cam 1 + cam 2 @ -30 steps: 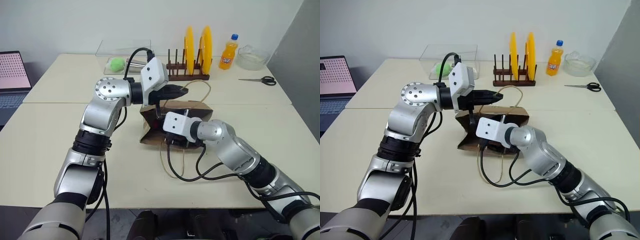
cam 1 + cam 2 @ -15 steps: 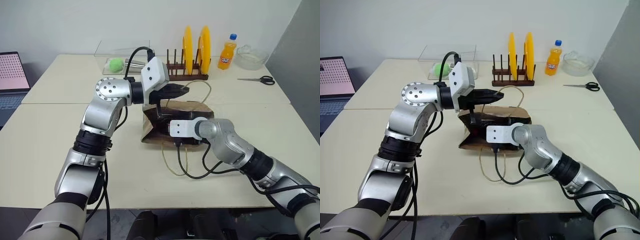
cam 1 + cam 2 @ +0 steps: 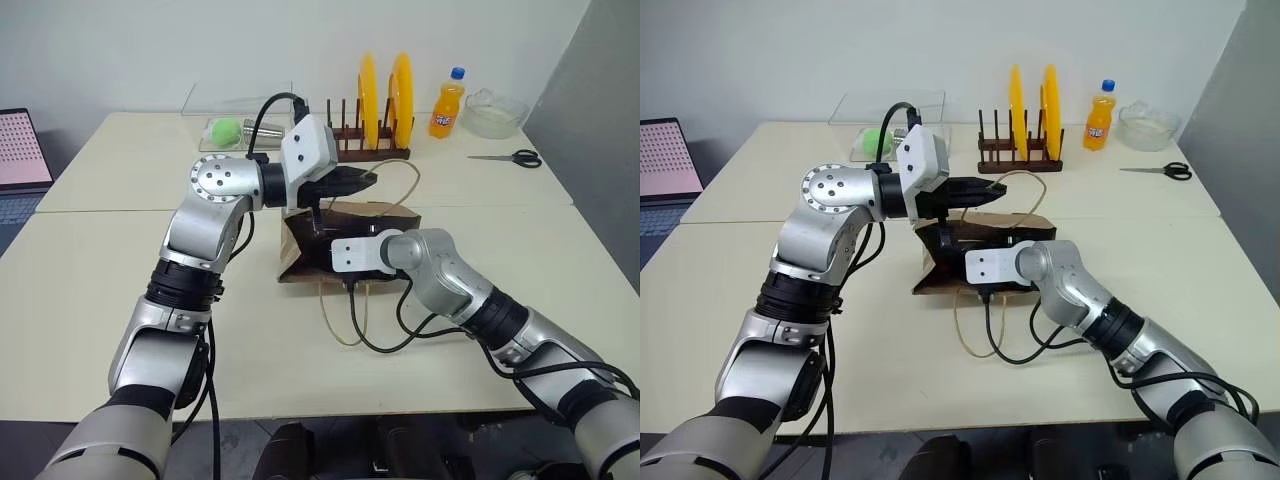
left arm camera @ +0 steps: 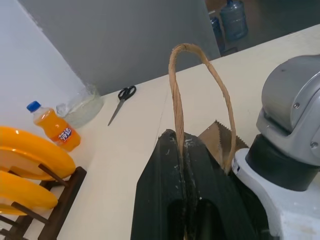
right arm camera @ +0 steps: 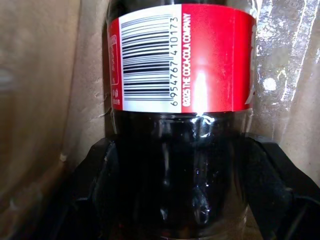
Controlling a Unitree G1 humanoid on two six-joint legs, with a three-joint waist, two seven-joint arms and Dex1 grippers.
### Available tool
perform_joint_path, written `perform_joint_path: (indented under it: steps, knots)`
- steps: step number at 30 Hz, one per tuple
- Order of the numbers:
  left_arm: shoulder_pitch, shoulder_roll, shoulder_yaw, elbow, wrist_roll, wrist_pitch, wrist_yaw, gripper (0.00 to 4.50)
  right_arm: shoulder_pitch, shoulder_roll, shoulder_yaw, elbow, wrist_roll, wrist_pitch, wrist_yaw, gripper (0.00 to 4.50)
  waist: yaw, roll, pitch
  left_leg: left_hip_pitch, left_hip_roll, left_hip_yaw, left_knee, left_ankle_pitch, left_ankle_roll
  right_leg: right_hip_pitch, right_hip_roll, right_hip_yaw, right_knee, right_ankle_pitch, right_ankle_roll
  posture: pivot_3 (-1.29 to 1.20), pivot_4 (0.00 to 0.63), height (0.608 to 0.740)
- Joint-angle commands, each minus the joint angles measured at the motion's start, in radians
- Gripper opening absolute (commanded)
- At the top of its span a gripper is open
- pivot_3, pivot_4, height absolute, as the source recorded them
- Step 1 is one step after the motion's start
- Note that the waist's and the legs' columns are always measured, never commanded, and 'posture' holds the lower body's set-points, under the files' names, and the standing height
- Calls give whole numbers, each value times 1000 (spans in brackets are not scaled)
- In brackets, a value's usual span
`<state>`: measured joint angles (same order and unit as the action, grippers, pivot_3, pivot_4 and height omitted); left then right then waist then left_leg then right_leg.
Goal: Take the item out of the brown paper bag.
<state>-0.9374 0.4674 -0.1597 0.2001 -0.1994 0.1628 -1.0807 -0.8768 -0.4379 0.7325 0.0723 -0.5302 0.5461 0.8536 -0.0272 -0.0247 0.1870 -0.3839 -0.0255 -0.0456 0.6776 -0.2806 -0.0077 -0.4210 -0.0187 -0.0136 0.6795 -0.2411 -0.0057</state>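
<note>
My right gripper has a place to put the cola bottle, which is still inside the paper bag. It will let go of it on the table point(image 3: 443, 239) next to the brown paper bag, below the orange soda bottle.
The brown paper bag point(image 3: 396, 214) is in the middle of the table, mouth open. My left gripper point(image 4: 180, 139) is shut on one tan loop handle point(image 4: 176, 75) and holds it up above the bag. My right gripper point(image 5: 180, 146) is reached into the bag's mouth, its white wrist point(image 3: 352, 256) just outside. Inside the bag is the item point(image 5: 182, 55), a cola bottle with a red label and dark drink. The black fingers point(image 5: 102, 165) press against both of its sides. The cap is hidden.
The bag's second handle point(image 3: 345, 318) lies looped on the table toward me, with a black cable beside it. At the back stand a plate rack with yellow plates point(image 3: 380, 92), an orange soda bottle point(image 3: 445, 103), a glass bowl point(image 3: 495, 113), scissors point(image 3: 506, 157) and a clear box point(image 3: 232, 110).
My right gripper has gone deeper into the bag's mouth, rolled, and its jaws have narrowed onto the bottle. The left gripper kept still on the handle. The camera has shifted slightly.
</note>
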Motion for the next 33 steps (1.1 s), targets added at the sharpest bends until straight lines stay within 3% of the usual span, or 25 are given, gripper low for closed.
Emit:
perform_joint_path:
  steps: [1,7,17,25,33]
  knots:
    - [-15,17,12,25,30,-53,12,0,3,-15,-88,-129,26,-16,27,3032,0,0,0,-1,0,0,0,0,0,-1,0,0,0,0,0,0,150,740]
    - [-39,19,14,115,75,-115,32,0,53,-53,-213,-296,169,-142,87,3032,0,0,0,-2,0,-1,0,0,0,-2,0,-1,-1,0,0,0,150,740]
    - [-56,11,12,177,106,-156,42,0,162,-59,-445,-371,498,-474,97,3032,0,0,0,-2,0,-1,0,0,0,-1,0,-1,-1,0,0,0,150,740]
    - [-63,8,5,210,133,-169,50,0,166,-102,-614,-368,501,-782,-17,3032,2,0,0,-2,0,-1,0,0,0,-1,0,-1,-1,0,0,0,150,740]
    - [-60,4,10,211,143,-168,60,0,201,-225,-791,-264,417,-732,-160,3032,6,0,0,-2,0,0,0,0,0,-1,0,0,-1,0,0,0,150,740]
